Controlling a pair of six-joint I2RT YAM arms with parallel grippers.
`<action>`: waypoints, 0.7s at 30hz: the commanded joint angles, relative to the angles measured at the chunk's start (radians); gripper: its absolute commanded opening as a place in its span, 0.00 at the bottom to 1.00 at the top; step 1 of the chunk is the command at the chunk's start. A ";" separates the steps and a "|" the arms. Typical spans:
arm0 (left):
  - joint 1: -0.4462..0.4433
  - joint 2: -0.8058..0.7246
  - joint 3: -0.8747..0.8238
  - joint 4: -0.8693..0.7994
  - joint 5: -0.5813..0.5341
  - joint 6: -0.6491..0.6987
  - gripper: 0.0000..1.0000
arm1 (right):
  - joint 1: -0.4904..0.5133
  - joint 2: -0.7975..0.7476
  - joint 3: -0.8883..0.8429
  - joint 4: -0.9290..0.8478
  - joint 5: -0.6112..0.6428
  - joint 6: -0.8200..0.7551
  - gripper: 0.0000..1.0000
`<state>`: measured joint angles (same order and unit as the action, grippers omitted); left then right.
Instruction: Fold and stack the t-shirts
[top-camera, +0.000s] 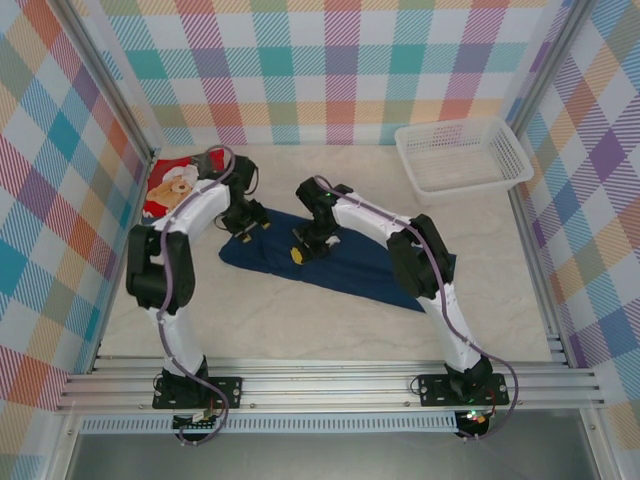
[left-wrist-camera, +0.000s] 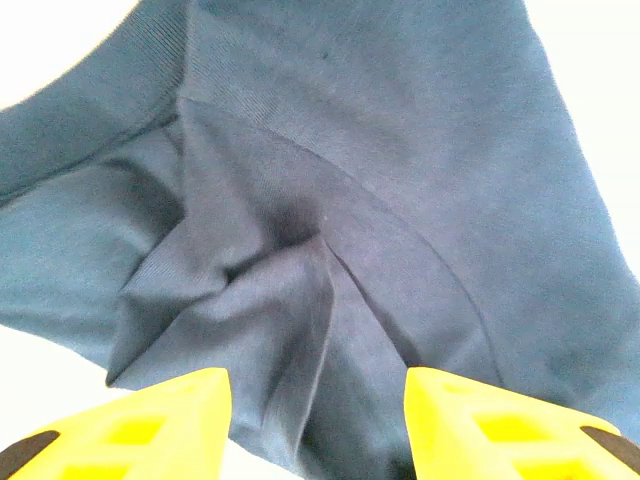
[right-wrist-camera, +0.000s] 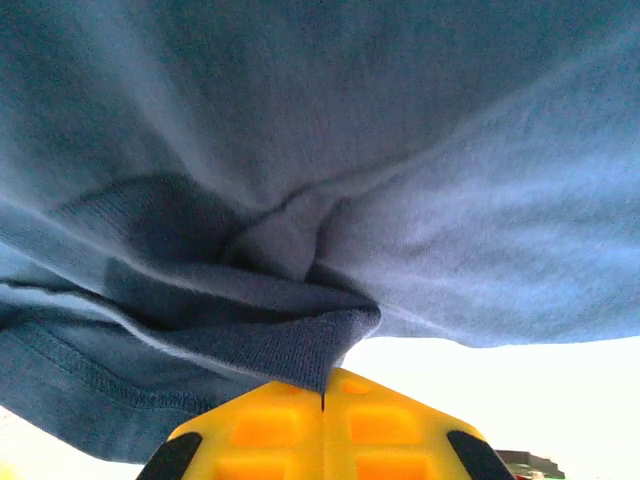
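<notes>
The shoulder of the navy t-shirt is bunched up next to its collar, so next my left gripper moves toward the collar and pinches the loose fold at the shoulder's edge (left-wrist-camera: 116, 372).
The dark navy t-shirt (top-camera: 350, 265) lies spread across the middle of the table. My left gripper (top-camera: 243, 228) hovers over its left end, open. In the left wrist view its yellow fingers (left-wrist-camera: 150, 425) stand wide apart over rumpled navy cloth (left-wrist-camera: 300, 230), holding nothing. My right gripper (top-camera: 300, 252) is low at the shirt's front-left part. Close up, that right gripper (right-wrist-camera: 322, 388) is shut on a ribbed hem fold of the navy shirt (right-wrist-camera: 300, 340). The red t-shirt (top-camera: 172, 187) with the teddy-bear picture lies neatly folded at the far left, behind my left arm.
A white mesh basket (top-camera: 462, 155) stands at the back right corner. Checked walls close in the table on three sides. Bare tabletop (top-camera: 300, 320) stretches between the shirt and the arm bases.
</notes>
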<state>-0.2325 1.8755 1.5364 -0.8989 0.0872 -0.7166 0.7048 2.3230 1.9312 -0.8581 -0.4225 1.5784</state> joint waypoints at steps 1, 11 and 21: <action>0.015 -0.111 -0.074 -0.061 -0.078 0.009 0.49 | -0.018 -0.026 -0.024 -0.029 0.006 -0.040 0.00; 0.079 -0.161 -0.325 0.179 0.098 0.014 0.35 | -0.040 -0.024 -0.063 0.007 -0.020 -0.049 0.00; 0.079 -0.185 -0.336 0.288 0.092 -0.007 0.46 | -0.042 -0.030 -0.082 0.026 -0.032 -0.053 0.00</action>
<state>-0.1535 1.7176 1.1824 -0.6350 0.1753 -0.7124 0.6670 2.3215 1.8702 -0.8268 -0.4385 1.5322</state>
